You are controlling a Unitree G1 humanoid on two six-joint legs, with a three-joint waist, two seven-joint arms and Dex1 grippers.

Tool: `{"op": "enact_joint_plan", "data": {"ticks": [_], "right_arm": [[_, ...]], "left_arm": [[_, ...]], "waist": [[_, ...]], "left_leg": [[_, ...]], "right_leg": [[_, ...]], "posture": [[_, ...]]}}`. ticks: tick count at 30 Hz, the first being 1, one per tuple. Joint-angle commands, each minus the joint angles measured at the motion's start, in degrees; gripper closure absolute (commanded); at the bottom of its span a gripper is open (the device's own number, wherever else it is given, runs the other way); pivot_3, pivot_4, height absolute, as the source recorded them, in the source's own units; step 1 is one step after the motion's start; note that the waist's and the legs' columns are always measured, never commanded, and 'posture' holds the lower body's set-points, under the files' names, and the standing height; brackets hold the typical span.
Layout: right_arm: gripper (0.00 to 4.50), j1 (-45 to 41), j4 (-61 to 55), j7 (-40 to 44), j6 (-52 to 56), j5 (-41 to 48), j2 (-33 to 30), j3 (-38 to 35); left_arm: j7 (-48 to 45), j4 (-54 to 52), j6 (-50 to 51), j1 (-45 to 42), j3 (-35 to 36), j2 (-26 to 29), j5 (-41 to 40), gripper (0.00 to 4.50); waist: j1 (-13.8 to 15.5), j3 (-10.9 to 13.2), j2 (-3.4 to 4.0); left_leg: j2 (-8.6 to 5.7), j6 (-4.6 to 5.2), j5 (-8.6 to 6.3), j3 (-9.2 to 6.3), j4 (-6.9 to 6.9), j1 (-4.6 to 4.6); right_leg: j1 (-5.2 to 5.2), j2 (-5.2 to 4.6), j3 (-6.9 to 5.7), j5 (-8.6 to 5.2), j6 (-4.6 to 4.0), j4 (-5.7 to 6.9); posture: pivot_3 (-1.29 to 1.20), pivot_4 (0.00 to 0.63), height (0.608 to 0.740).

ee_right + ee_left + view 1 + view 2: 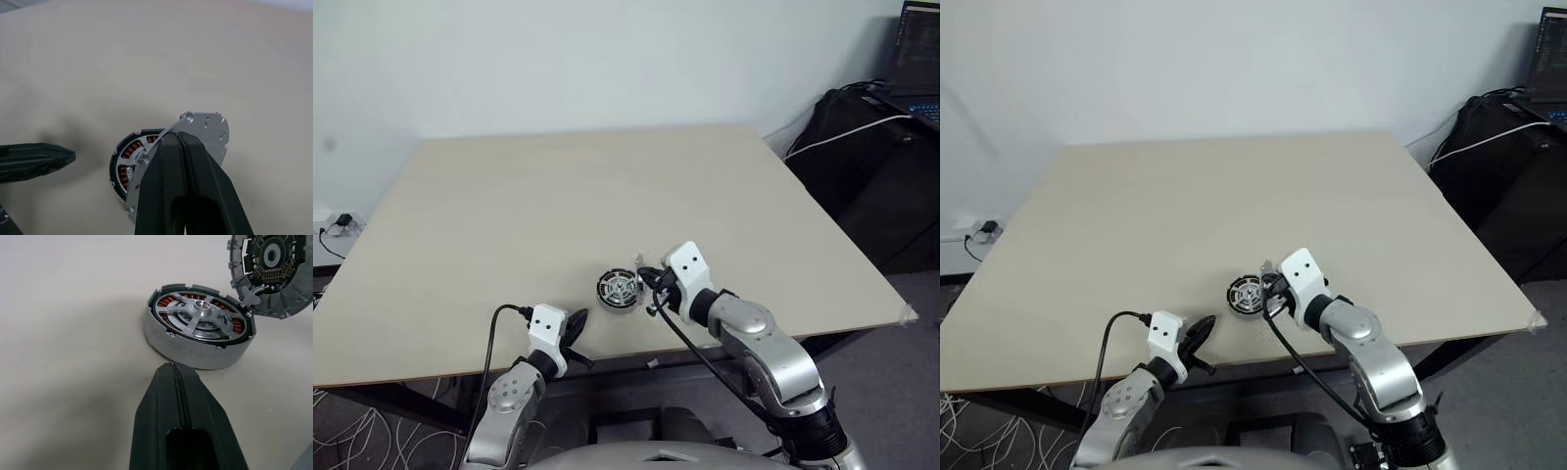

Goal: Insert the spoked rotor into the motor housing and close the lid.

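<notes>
The robot's right gripper will release the lid, now tilted up beside the housing, flat on top of the motor housing [619,288] [148,169], so that it covers the spoked rotor and copper windings.
The motor housing [618,289] sits near the table's front edge, and its copper windings [168,300] show around the rim. The spoked rotor [200,316] lies inside it, hub upward. My right gripper [651,287] is shut on the edge of the lid [271,274]. It holds the lid tilted up on edge at the housing's right side, with the lid's inner face towards the housing. In the right wrist view the lid [208,129] stands just behind the closed fingertips [168,147]. My left gripper [578,328] is shut and empty, a short way in front of the housing, pointing at it.
The pale table [558,196] runs wide behind and to both sides of the housing. Its front edge is close under both grippers. A black stand [871,157] with a laptop and cables stands off the table's right side.
</notes>
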Motion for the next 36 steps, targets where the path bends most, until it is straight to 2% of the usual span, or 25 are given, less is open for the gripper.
{"op": "enact_joint_plan", "data": {"ticks": [1, 14, 36], "right_arm": [[4.46, -1.47, -0.06, -0.25, -1.62, 0.04, 0.60, -0.06], [4.46, -2.89, 5.39, -0.50, -3.14, -0.43, 4.02, 2.70], [4.46, -9.20, 28.64, 0.17, -11.08, -4.58, 10.71, 6.18]], "left_arm": [[0.46, -2.33, -0.51, -0.86, 0.40, -0.13, -0.10, 4.50], [1.13, -2.66, -0.74, -1.32, 0.81, 0.15, -0.20, 4.50], [1.43, -2.24, -1.15, -1.89, 0.63, -0.47, -0.10, 4.50]], "waist": [[0.02, 0.00, 0.00], [-0.03, -0.01, 0.01], [-0.13, -0.08, 0.05]], "left_leg": [[0.00, 0.00, 0.00, 0.00, 0.00, 0.00], [0.00, 0.00, 0.00, 0.00, 0.00, 0.00], [-0.02, 0.00, 0.02, 0.00, -0.01, 0.04]], "right_leg": [[0.00, 0.00, 0.00, 0.00, 0.00, 0.00], [-0.01, 0.01, 0.00, 0.01, 0.00, 0.01], [0.00, 0.05, 0.02, 0.04, -0.01, 0.05]], "posture": [[0.00, 0.000, 0.740], [0.00, 0.000, 0.740], [0.00, 0.000, 0.740]]}}
